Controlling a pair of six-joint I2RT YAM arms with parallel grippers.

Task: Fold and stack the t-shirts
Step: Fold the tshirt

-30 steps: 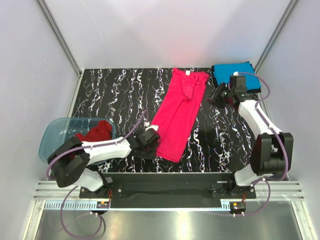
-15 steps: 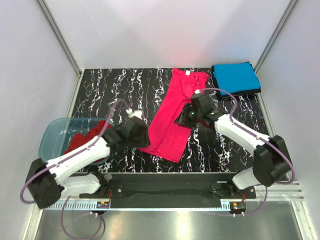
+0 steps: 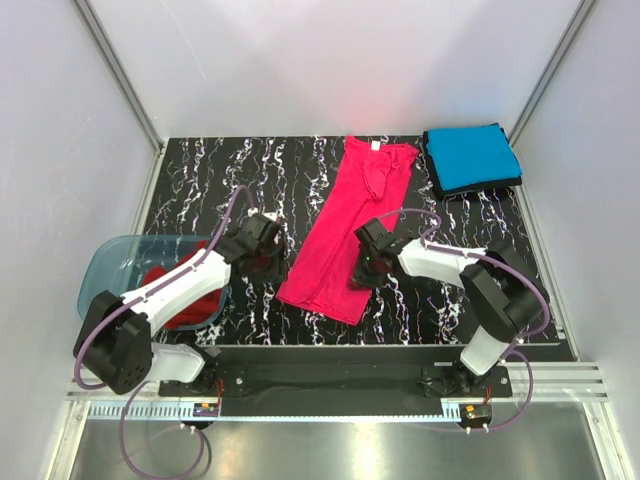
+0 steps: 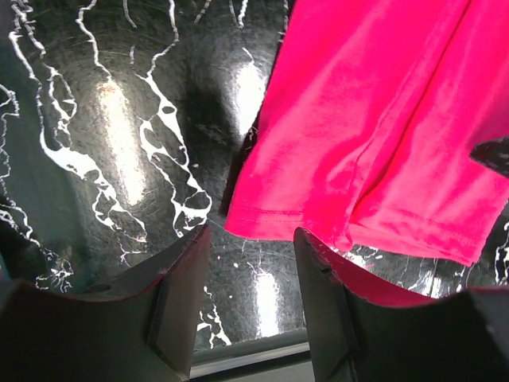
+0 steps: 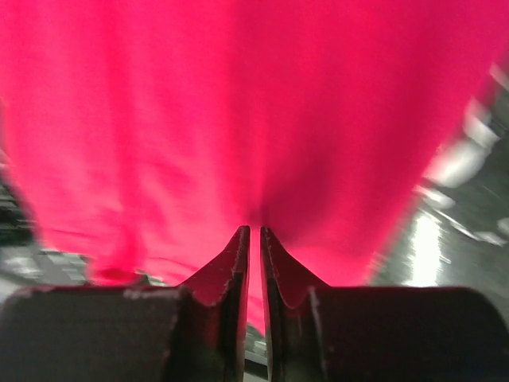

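The bright pink-red t-shirt's hem slants against the table's front edge; my left gripper will pull it straight by the hem's corner (image 3: 282, 297) nearest the tub.
The bright pink-red t-shirt (image 3: 345, 225) lies folded lengthwise, running from the back middle of the table to the front. My right gripper (image 3: 361, 272) is at its lower right edge, shut on the cloth, which puckers at the tips in the right wrist view (image 5: 254, 231). My left gripper (image 3: 267, 258) is open and empty just left of the shirt's lower hem (image 4: 334, 159); its fingers (image 4: 179, 294) hover over bare table. The bright blue t-shirt (image 3: 472, 157) lies folded on the dark t-shirt (image 3: 488, 187) at the back right. The darker red t-shirt (image 3: 185, 292) lies crumpled in the tub.
A translucent blue-grey plastic tub (image 3: 105, 268) stands at the left front edge of the black marbled table (image 3: 220, 180). White walls with metal posts close in the back and sides. The arm bases sit on a rail at the front.
My right arm has swung from beside the blue stack at the back right to the pink-red shirt's lower right edge. My left gripper moved back and left. The shirt's lower hem stayed where it was.
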